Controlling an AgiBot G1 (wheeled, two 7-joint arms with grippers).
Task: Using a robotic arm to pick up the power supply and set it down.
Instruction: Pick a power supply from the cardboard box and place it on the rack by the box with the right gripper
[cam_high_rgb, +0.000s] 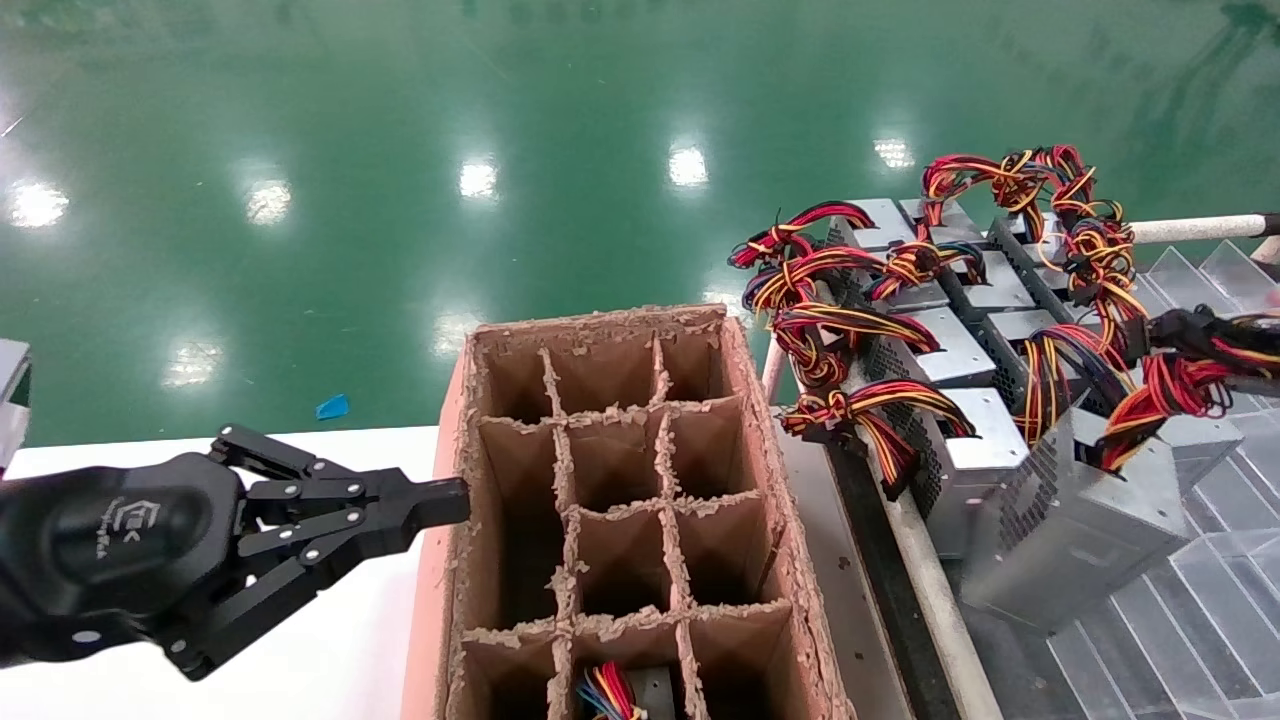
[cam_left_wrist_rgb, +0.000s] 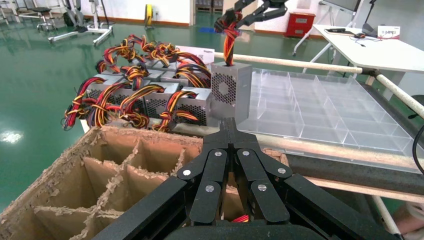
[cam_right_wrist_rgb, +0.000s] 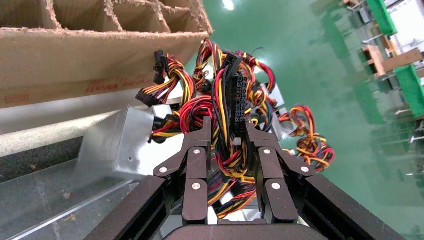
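I will use my right gripper to set the power supply, now hanging low over the clear tray, down on the clear tray (cam_high_rgb: 1034, 610) next to the white rail, against the row's nearest unit.
My right gripper (cam_high_rgb: 1170, 345) (cam_right_wrist_rgb: 227, 131) is shut on the red, yellow and black wire bundle (cam_right_wrist_rgb: 225, 107) of one power supply (cam_high_rgb: 1085, 515) (cam_right_wrist_rgb: 117, 145). This silver box hangs tilted from its wires, low over the clear tray, in front of the row of alike units. From the left wrist view the same power supply (cam_left_wrist_rgb: 230, 91) hangs under the right gripper (cam_left_wrist_rgb: 235, 20). My left gripper (cam_high_rgb: 452, 502) (cam_left_wrist_rgb: 230, 126) is shut on nothing, its tips at the left wall of the cardboard box.
A cardboard box (cam_high_rgb: 455, 560) with divider cells stands in the middle; one near cell holds wires (cam_high_rgb: 608, 690). Several more power supplies (cam_high_rgb: 940, 345) sit in rows at the right. A clear partitioned tray (cam_high_rgb: 1215, 630) lies beyond a white rail (cam_high_rgb: 925, 570). Green floor lies behind.
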